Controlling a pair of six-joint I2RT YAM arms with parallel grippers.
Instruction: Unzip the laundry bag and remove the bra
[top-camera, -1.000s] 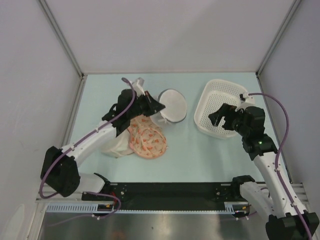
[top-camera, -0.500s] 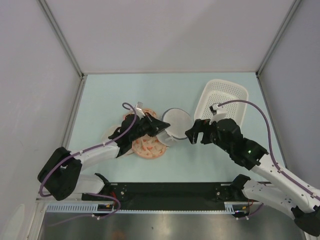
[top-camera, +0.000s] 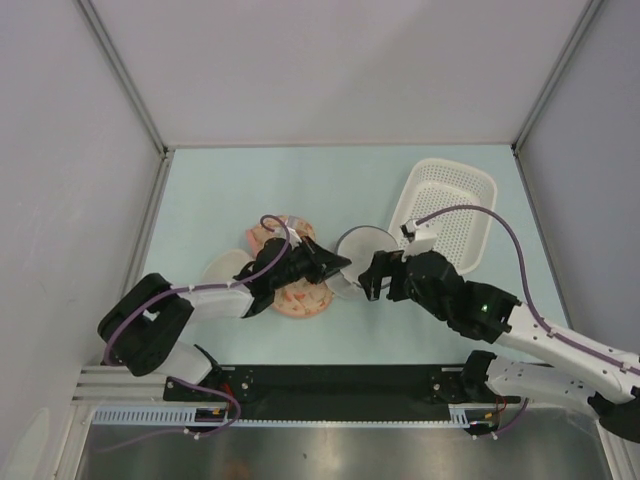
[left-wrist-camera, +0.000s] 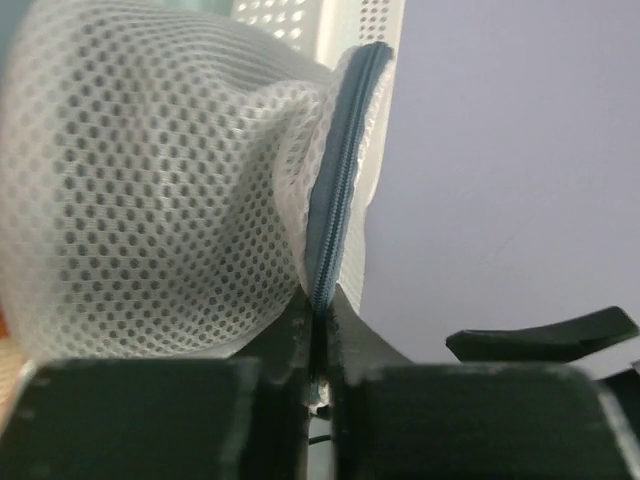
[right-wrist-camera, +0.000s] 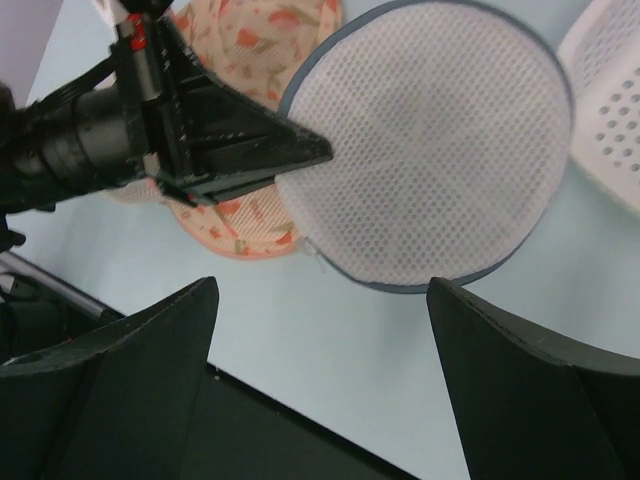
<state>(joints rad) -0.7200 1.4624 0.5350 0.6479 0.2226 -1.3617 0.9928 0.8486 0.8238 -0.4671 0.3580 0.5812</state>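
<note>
The zipper band away from the white tab (right-wrist-camera: 312, 250) is pinched by my left gripper, so my right gripper will hold the bag's rim steady before my left gripper takes the tab.
The laundry bag (top-camera: 362, 243) is a round white mesh drum with a dark zipper band, lying at mid-table. My left gripper (top-camera: 340, 264) is shut on its rim at the left. In the left wrist view the jaws pinch the blue-grey zipper band (left-wrist-camera: 335, 200) beside bulging mesh (left-wrist-camera: 150, 200). My right gripper (top-camera: 372, 283) hovers open just near of the bag. In the right wrist view its fingers (right-wrist-camera: 140, 340) spread wide over bare table below the laundry bag (right-wrist-camera: 440, 140), and the left gripper (right-wrist-camera: 300, 150) touches the bag's edge. A peach patterned mesh bag lies under the left arm.
The peach patterned mesh bag (top-camera: 295, 297) lies under the left arm. A plain white mesh bag (top-camera: 225, 268) lies to its left. A white perforated basket (top-camera: 450, 205) stands at the right behind the bag.
The left gripper has dragged the laundry bag nearer and rightward. The right arm has swung from the basket leftward and down to the bag's near side.
</note>
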